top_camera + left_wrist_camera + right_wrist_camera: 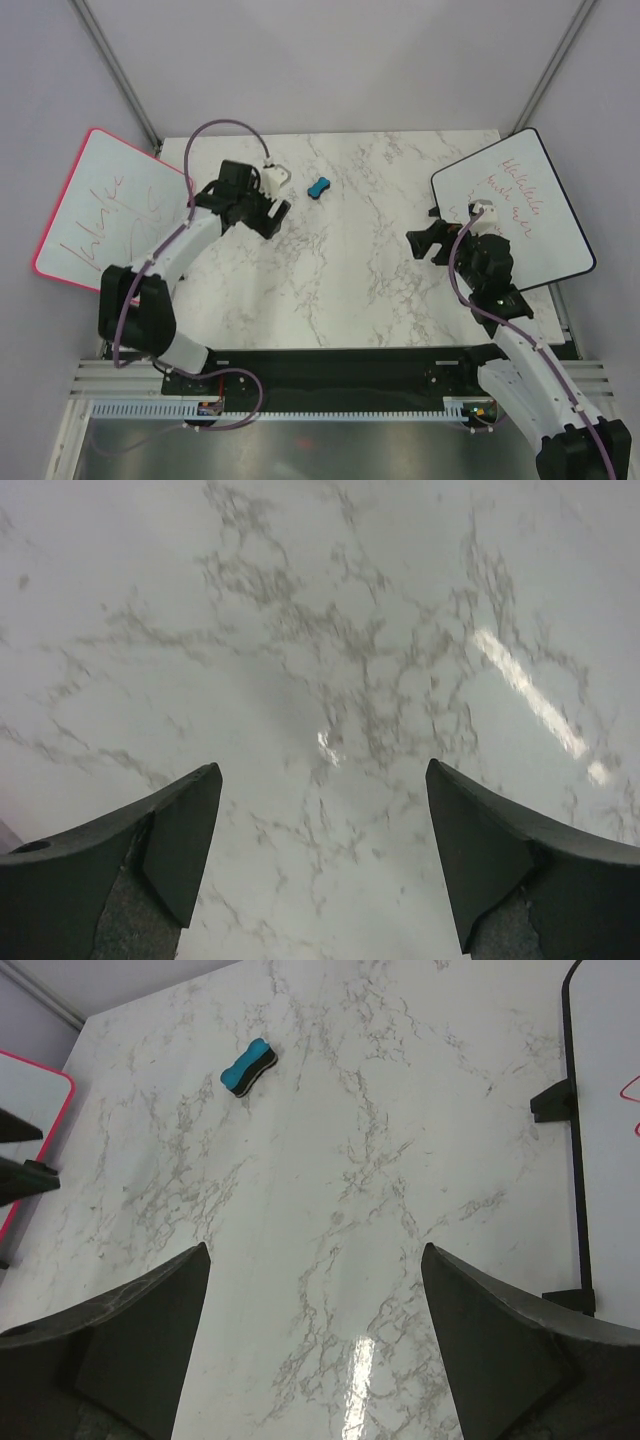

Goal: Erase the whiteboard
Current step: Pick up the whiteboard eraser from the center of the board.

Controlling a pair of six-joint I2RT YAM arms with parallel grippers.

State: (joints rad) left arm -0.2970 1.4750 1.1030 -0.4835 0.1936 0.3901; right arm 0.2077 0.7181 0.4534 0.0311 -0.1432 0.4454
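Observation:
The blue eraser has two wider ends, and my left gripper will close between them, on the narrow middle (318, 188) of the eraser.
The whiteboard (520, 215), black-framed with orange-red handwriting, lies at the table's right edge. Its left edge shows in the right wrist view (612, 1110). A blue eraser (319, 187) lies on the marble near the far middle, and shows in the right wrist view (248, 1067). My left gripper (276, 218) is open and empty, just left of and nearer than the eraser. In the left wrist view it (322, 780) hangs over bare marble. My right gripper (425, 245) is open and empty beside the whiteboard's left edge, and in its own view it (315, 1260) faces the eraser.
A pink-framed whiteboard (100, 210) with red scribbles leans off the table's left side, its corner visible in the right wrist view (25, 1100). Black stand feet (552, 1102) stick out from the black-framed board's left edge. The marble table (340, 280) lies between the arms.

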